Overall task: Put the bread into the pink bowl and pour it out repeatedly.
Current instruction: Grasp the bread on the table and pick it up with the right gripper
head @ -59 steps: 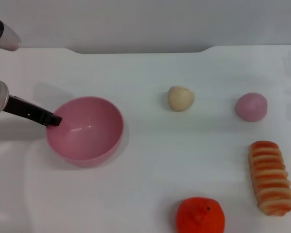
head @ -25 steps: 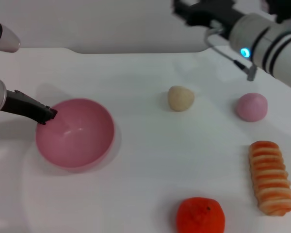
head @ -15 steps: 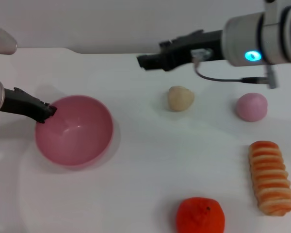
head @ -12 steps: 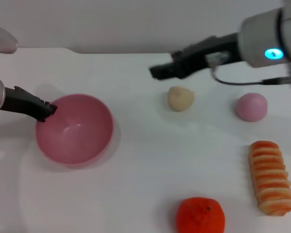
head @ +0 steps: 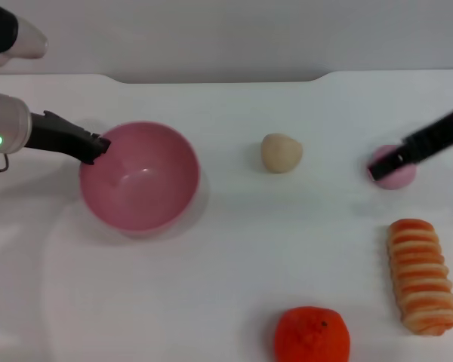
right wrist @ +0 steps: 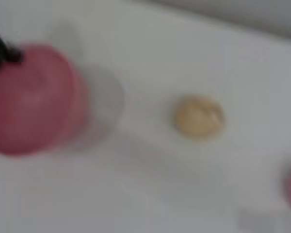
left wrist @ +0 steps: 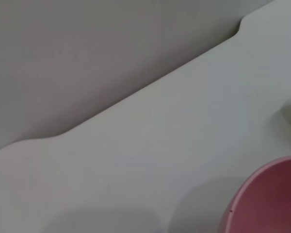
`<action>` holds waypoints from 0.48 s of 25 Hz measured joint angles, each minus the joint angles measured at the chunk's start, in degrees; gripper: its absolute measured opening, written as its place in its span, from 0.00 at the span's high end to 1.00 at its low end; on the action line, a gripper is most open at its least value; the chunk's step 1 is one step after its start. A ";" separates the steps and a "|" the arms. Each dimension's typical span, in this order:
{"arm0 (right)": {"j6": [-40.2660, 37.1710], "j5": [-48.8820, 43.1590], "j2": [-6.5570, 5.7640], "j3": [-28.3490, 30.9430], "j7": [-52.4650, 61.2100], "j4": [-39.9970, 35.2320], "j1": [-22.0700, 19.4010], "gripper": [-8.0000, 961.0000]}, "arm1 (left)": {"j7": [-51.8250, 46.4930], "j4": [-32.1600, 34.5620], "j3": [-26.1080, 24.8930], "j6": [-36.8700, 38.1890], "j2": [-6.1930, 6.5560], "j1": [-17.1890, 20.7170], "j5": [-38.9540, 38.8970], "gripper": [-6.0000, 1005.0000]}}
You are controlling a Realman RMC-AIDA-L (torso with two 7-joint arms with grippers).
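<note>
My right gripper is due at the middle of the striped bread (head: 423, 284) next. It should close there, across its stripes' long row.
The pink bowl (head: 140, 177) sits upright and empty on the left of the white table. My left gripper (head: 98, 147) is shut on its left rim. The bowl also shows in the left wrist view (left wrist: 269, 201) and in the right wrist view (right wrist: 31, 99). The striped bread (head: 421, 275) lies on the table at the front right, apart from both grippers. My right gripper (head: 383, 169) hangs at the right edge, over the small pink ball (head: 399, 175) and behind the bread.
A beige ball (head: 281, 153) lies mid-table and also shows in the right wrist view (right wrist: 199, 116). An orange fruit (head: 312, 335) sits at the front, left of the bread. The table's back edge meets a grey wall.
My left gripper has shifted the bowl to the right and a little back. My right arm has swept from the back centre over to the right, down near the pink ball.
</note>
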 joint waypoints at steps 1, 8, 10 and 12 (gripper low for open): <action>-0.40 -0.95 0.03 -0.25 -0.31 1.06 -0.38 0.32 | -0.11 -0.31 0.01 -0.24 -0.01 -0.21 -0.09 0.95; -2.27 -4.22 1.98 -3.16 -2.43 2.69 -4.42 0.32 | -0.72 -3.77 1.21 -3.08 -0.04 -2.41 -1.14 0.95; -2.67 -4.72 2.40 -3.71 -2.56 2.29 -5.74 0.32 | -0.93 -3.81 1.44 -3.43 -0.04 -2.45 -1.24 0.95; -2.83 -5.83 2.80 -3.82 -3.05 2.27 -7.07 0.32 | -1.10 -3.86 1.60 -3.70 -0.03 -2.54 -1.26 0.95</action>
